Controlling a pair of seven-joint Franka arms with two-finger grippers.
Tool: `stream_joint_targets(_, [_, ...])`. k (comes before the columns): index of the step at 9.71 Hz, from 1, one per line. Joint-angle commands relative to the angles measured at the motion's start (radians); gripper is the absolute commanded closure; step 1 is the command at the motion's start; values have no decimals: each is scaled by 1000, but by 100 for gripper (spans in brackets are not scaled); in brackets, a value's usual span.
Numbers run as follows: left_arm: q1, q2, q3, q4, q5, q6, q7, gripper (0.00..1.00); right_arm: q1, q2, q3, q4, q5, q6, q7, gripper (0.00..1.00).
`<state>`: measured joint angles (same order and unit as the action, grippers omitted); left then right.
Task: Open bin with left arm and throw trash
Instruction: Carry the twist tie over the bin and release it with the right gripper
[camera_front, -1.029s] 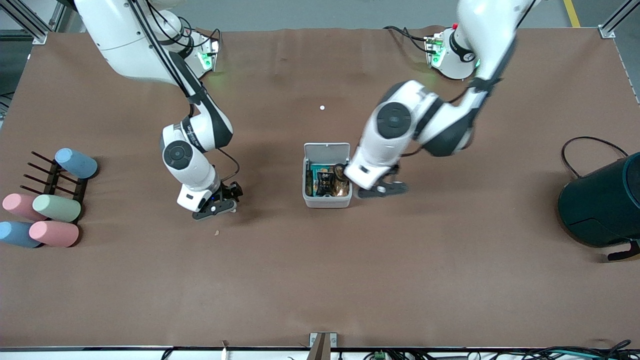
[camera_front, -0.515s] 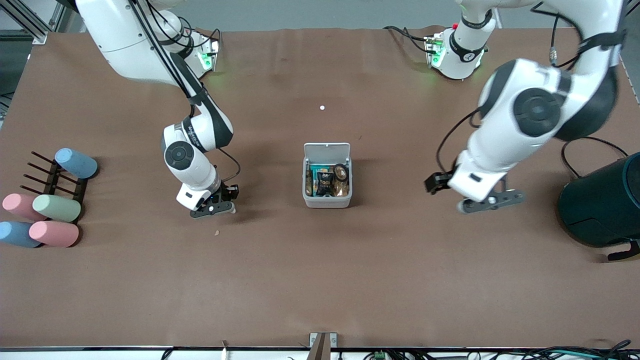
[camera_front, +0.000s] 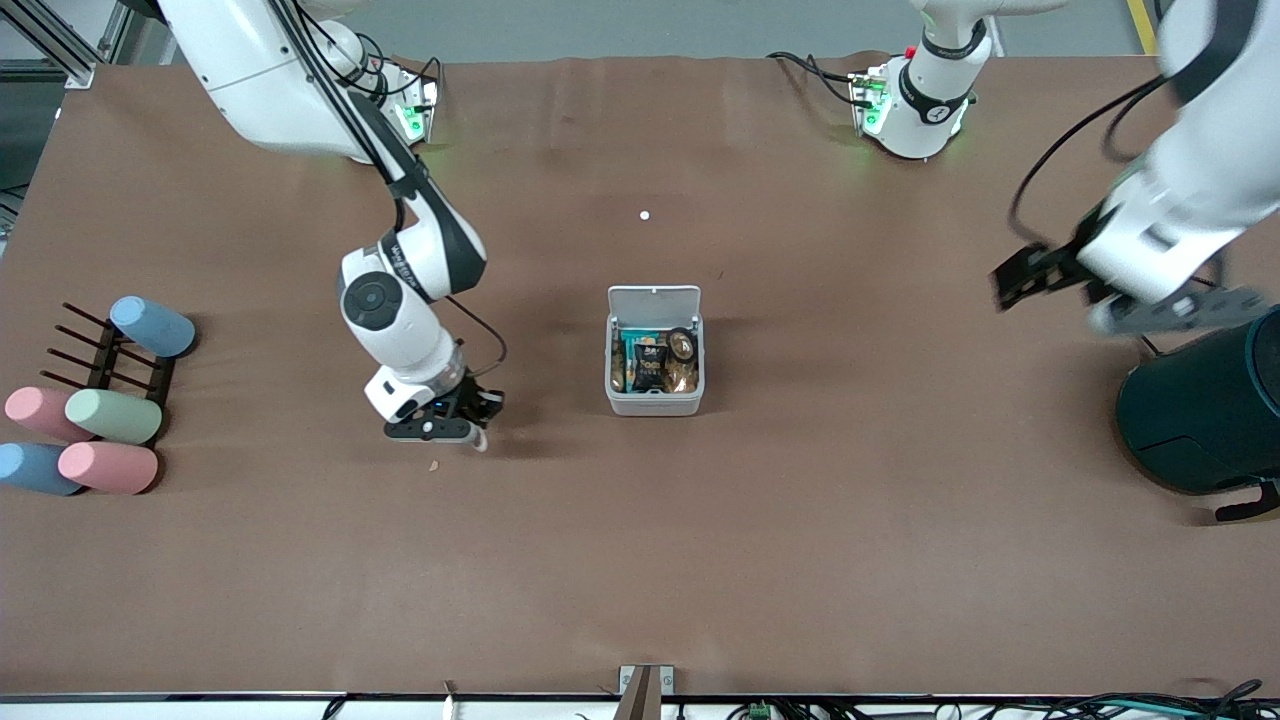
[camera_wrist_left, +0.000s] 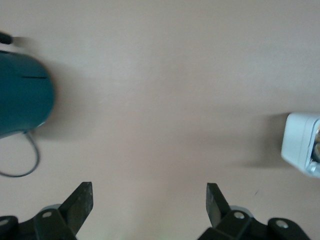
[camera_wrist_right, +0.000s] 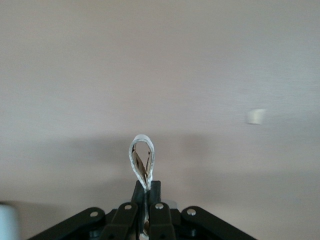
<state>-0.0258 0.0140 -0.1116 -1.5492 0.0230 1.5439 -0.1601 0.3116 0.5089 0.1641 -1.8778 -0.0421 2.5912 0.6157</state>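
Next, my right gripper releases the white twist tie, setting it down in the spot between the black wrapper and the black tape roll (camera_front: 661, 356).
The bin (camera_front: 655, 403) stands mid-table with its lid (camera_front: 654, 300) hinged up. Inside lie a black wrapper (camera_front: 648, 365) and a black tape roll (camera_front: 683, 344). My left gripper (camera_front: 1168, 314) is open and empty, up in the air beside the teal drum (camera_front: 1205, 420). In the left wrist view its jaws (camera_wrist_left: 149, 200) stand wide apart over bare table, with the bin (camera_wrist_left: 300, 147) off to one side. My right gripper (camera_front: 440, 428) is shut on a white twist tie (camera_front: 481, 440), low over the table toward the right arm's end. The twist tie's loop (camera_wrist_right: 141, 160) sticks out from the shut right gripper (camera_wrist_right: 148, 187).
Pastel cups (camera_front: 112, 415) lie by a black rack (camera_front: 110, 350) at the right arm's end. A small scrap (camera_front: 433, 465) lies under the right gripper, seen also in the right wrist view (camera_wrist_right: 255, 116). A white dot (camera_front: 644, 215) lies farther from the front camera than the bin. The drum's thin wire handle (camera_front: 1175, 290) loops beside it.
My left arm has swung away from the bin to the drum's end of the table. My right gripper has shifted slightly toward the bin with the twist tie.
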Motion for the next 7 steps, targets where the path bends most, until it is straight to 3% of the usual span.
stream_joint_targets(1, [-17, -60, 84, -49, -17, -15, 107, 0, 20, -9, 102, 190, 13, -178, 200, 100])
stream_joint_targets(2, [-23, -46, 116, -43, -12, -4, 196, 0, 67, -7, 109, 225, 13, -213, 252, 100])
stream_joint_targets(5, [-35, -46, 119, -35, -8, 13, 191, 0, 213, -3, 107, 240, 13, -204, 348, 100])
stream_joint_targets(7, [-25, -30, 121, -7, -5, -13, 176, 0, 242, 8, 107, 238, 11, -203, 354, 99])
